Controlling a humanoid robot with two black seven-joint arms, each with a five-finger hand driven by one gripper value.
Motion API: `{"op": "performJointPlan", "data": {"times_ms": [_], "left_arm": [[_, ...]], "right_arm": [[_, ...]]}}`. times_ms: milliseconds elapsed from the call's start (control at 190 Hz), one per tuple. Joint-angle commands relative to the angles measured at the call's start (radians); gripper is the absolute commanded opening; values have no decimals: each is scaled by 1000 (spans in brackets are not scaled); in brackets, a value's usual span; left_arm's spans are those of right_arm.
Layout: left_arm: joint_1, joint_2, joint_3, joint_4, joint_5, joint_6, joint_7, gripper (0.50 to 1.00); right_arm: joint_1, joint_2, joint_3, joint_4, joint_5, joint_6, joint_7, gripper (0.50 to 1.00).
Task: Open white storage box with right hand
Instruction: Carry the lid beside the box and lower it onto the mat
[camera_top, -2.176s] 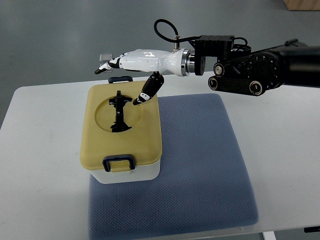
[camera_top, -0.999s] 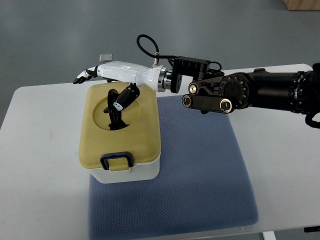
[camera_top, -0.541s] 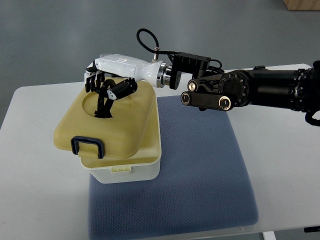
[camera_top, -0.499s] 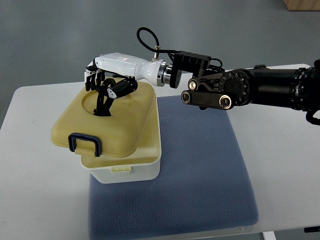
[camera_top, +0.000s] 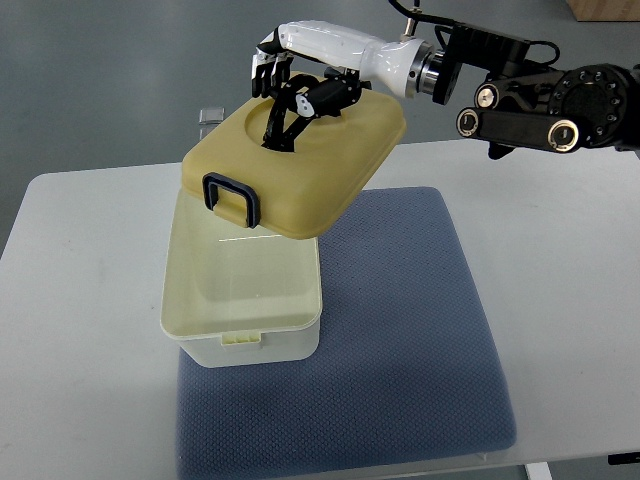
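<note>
My right gripper is going to set the yellow lid down on the blue mat (camera_top: 421, 266) next to the white storage box. The lid is still held above the box.
The white storage box (camera_top: 245, 325) stands open on the blue mat, its inside bare. Its yellow lid (camera_top: 310, 170) is lifted off, tilted, and held in the air above the box's far right side. A dark blue latch (camera_top: 232, 200) hangs at the lid's near edge. My right hand (camera_top: 290, 90) reaches in from the right, fingers curled on the black handle (camera_top: 280, 125) in the lid's round recess.
A blue-grey mat (camera_top: 400, 330) covers the middle of the white table (camera_top: 80, 330) and lies under the box. A small grey part (camera_top: 210, 117) shows behind the lid. The table's left and right sides are bare white surface.
My right hand closed on the lid's handle and lifted the lid off the box, up and to the right. The box is now open.
</note>
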Motion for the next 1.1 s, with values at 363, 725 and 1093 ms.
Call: {"op": "performJointPlan", "data": {"times_ms": [363,725,1093], "left_arm": [[0,0,1,-6,4,0,1,1000],[0,0,3,-7,6,0,1,1000],[0,0,3,-7,6,0,1,1000]], "right_arm": [[-91,-293,0,35,-59,12,0,500],[-240,-370,0,34,-67,-2,0,500],[-389,-315,0,24,-150,-122,0,500]]}}
